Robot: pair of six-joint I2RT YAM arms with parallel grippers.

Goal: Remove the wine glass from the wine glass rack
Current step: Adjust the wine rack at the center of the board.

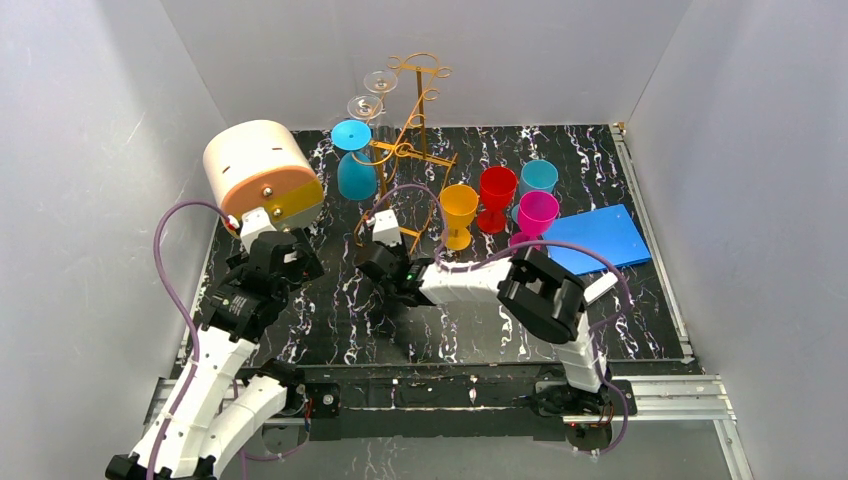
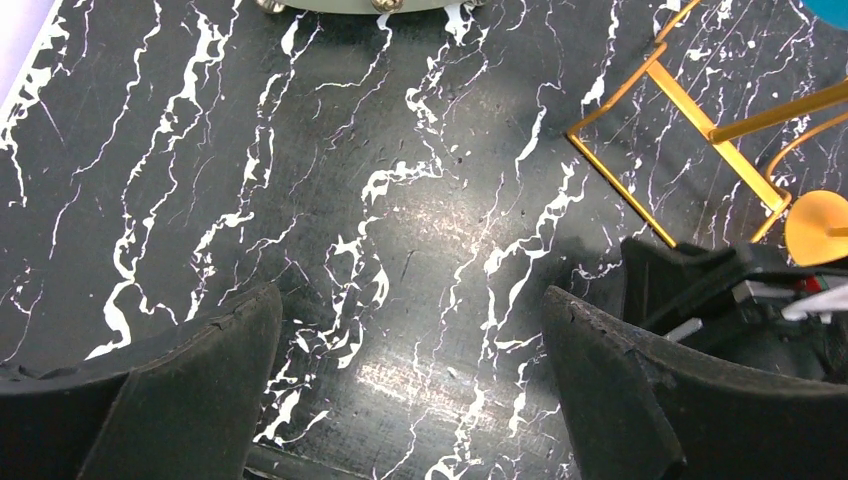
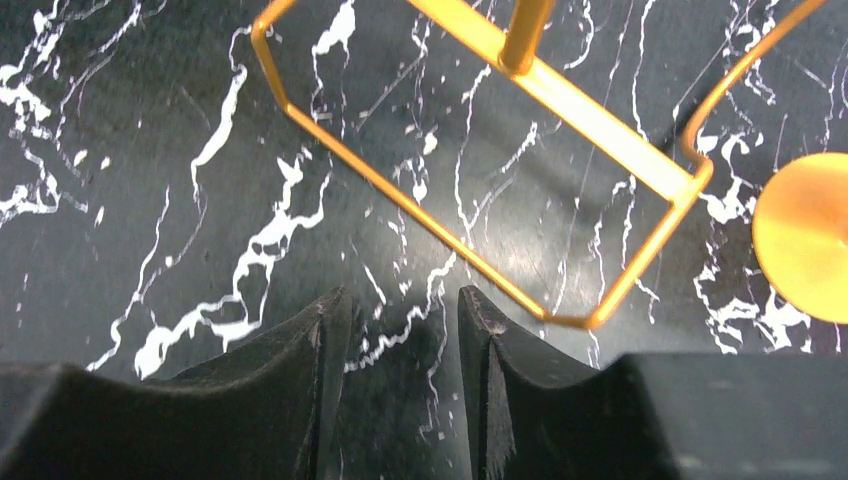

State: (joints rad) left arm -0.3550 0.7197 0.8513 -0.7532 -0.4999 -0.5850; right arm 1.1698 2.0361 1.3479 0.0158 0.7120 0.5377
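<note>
Next, my left gripper closes on the upturned base (image 1: 336, 134) of the blue wine glass, at the edge nearest the cream box.
The golden wire rack (image 1: 412, 125) stands at the back centre. Two clear wine glasses (image 1: 366, 106) and a blue wine glass (image 1: 355, 170) hang upside down on its left side. My right gripper (image 1: 377, 264) hovers low over the table just in front of the rack's base (image 3: 560, 95), jaws a narrow gap apart with nothing between them (image 3: 405, 310). My left gripper (image 1: 285, 262) is wide open and empty (image 2: 410, 310) over bare table, left of the rack base (image 2: 690, 110) and in front of the cream box.
A cream-and-orange cylindrical box (image 1: 262, 172) lies at the back left. Orange (image 1: 459, 210), red (image 1: 497, 195), teal (image 1: 540, 176) and magenta (image 1: 538, 214) cups stand right of the rack. A blue sheet (image 1: 600, 238) lies at the right.
</note>
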